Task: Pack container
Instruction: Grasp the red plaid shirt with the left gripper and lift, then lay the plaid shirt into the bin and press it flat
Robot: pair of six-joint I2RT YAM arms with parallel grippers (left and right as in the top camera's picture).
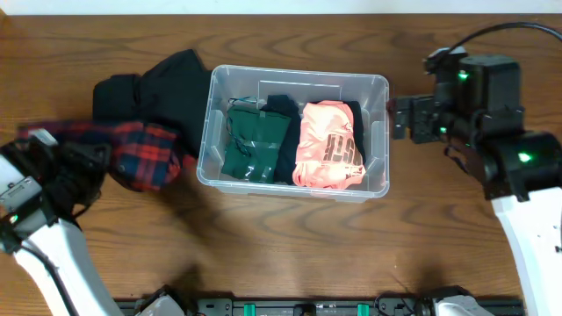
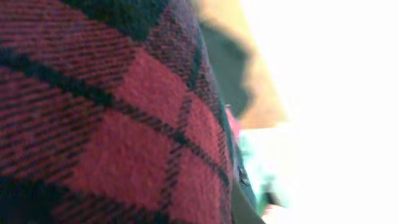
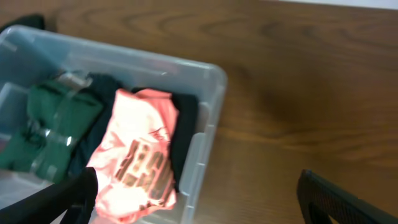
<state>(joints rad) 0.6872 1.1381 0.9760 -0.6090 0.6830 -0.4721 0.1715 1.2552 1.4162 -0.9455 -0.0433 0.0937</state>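
My left gripper will let go of the plaid shirt over the green garment and dark navy garment [image 1: 274, 129] as they lie in the clear container.
The clear container [image 1: 381, 132] stands mid-table and shows in the right wrist view [image 3: 208, 78]. Inside lie a folded green garment [image 1: 250, 142], a dark navy garment [image 1: 283, 132] and a pink garment with lettering [image 1: 329, 145]. My left gripper [image 1: 83, 163] is at the far left, shut on a red plaid shirt [image 1: 145, 149]. That cloth fills the left wrist view [image 2: 124, 137] and hides the fingers. My right gripper [image 1: 402, 116] is open and empty just right of the container, its fingers spread wide in the right wrist view [image 3: 208, 199].
A black garment [image 1: 162, 83] lies crumpled on the table left of the container, partly under the plaid shirt. Bare wooden tabletop [image 1: 290, 246] runs in front of the container and to its right [image 3: 311, 93].
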